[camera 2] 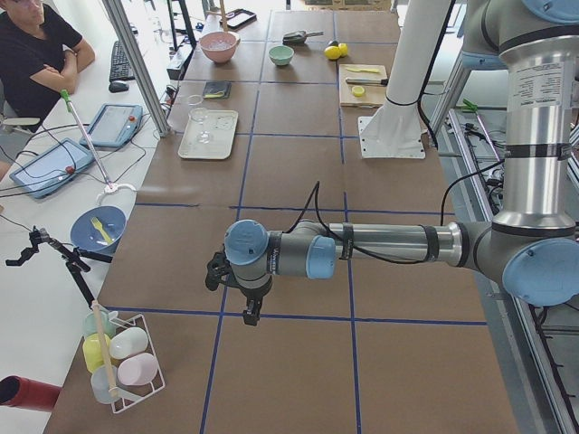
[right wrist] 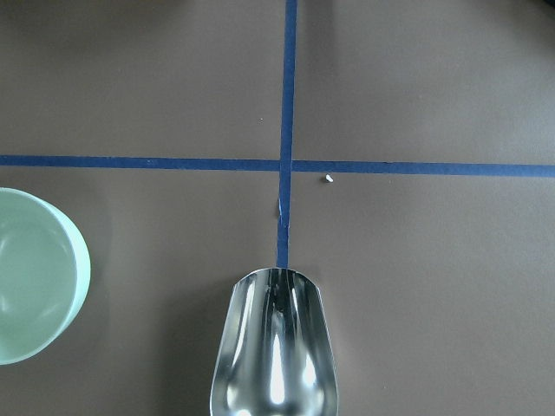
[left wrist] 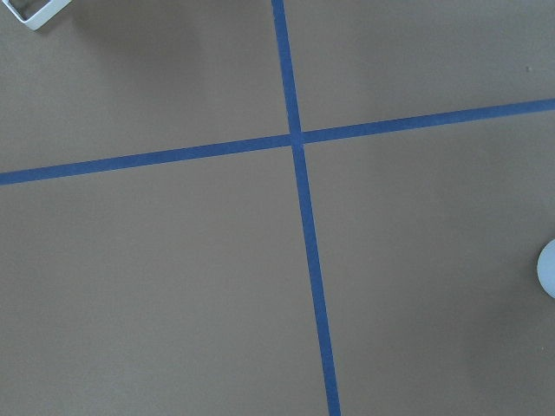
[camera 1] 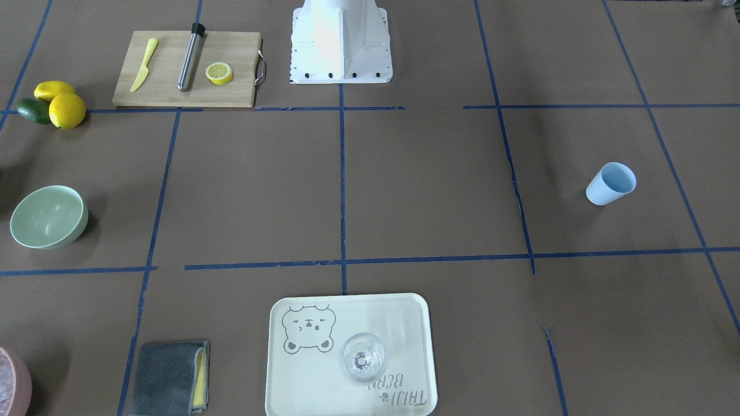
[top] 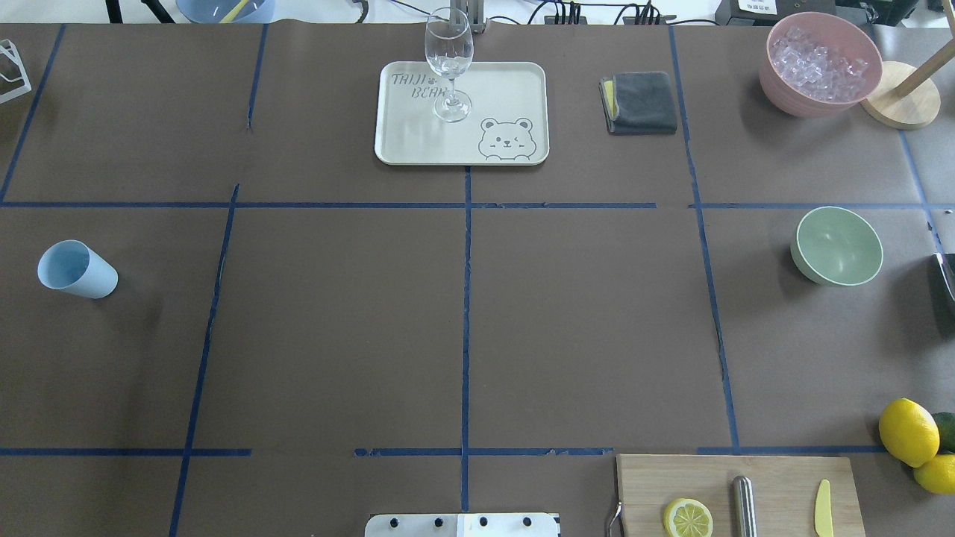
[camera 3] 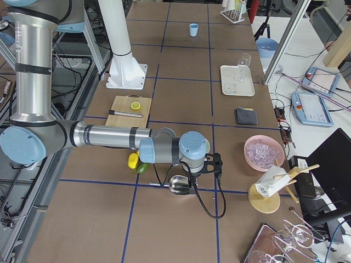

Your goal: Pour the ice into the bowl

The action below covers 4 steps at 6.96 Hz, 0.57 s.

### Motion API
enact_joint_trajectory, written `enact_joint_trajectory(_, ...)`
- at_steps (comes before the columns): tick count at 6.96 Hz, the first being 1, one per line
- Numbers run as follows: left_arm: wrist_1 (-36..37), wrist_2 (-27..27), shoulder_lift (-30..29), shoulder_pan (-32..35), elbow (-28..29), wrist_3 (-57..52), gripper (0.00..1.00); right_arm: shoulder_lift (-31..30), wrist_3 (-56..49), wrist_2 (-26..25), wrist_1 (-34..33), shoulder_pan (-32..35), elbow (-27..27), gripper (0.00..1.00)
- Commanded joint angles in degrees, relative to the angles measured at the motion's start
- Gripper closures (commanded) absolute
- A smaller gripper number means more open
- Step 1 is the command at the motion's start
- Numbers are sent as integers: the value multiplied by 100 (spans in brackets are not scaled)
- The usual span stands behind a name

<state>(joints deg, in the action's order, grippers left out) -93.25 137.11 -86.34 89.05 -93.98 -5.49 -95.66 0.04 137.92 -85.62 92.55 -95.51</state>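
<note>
The mint-green bowl's rim (camera 1: 13, 216) (right wrist: 88, 273), on the side toward the metal scoop, is the next place that my right gripper will go to and close on.
The mint-green bowl (top: 837, 245) (camera 1: 47, 217) sits empty at the table's right side, and its rim shows at the left edge of the right wrist view (right wrist: 39, 277). The ice (top: 819, 58) is piled in a pink bowl (top: 791, 97) at the far right corner. An empty shiny metal scoop (right wrist: 276, 347) (camera 3: 178, 184) lies just under the near arm's right gripper (camera 3: 191, 185), beside the bowl. That gripper is open and not holding the scoop. My left gripper (camera 2: 249, 312) hangs over bare table at the other end, and its state is not readable.
A light blue cup (top: 74, 270) stands at the left. A tray (top: 515, 89) with a wine glass (top: 448, 63) and a grey cloth (top: 640, 102) sit at the far edge. The cutting board (top: 776, 477), lemons (top: 906, 431) and a wooden stand (top: 903, 104) are on the right. A person (camera 2: 36, 54) sits nearby.
</note>
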Motion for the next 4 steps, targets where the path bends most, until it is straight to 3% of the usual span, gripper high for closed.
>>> enact_joint_trajectory(1,-61,-44,-58,-1,-495,-5,0,-76,74,69,1,-122,-396,0)
enact_joint_trajectory(2,-261,-462,-84,-19,-908,-5,0,142,75,25,-16,-401,-503,0)
enact_joint_trajectory(4,-1477,-598,-85,-176,-1193,912,0,337,486,86,45,-990,-250,0)
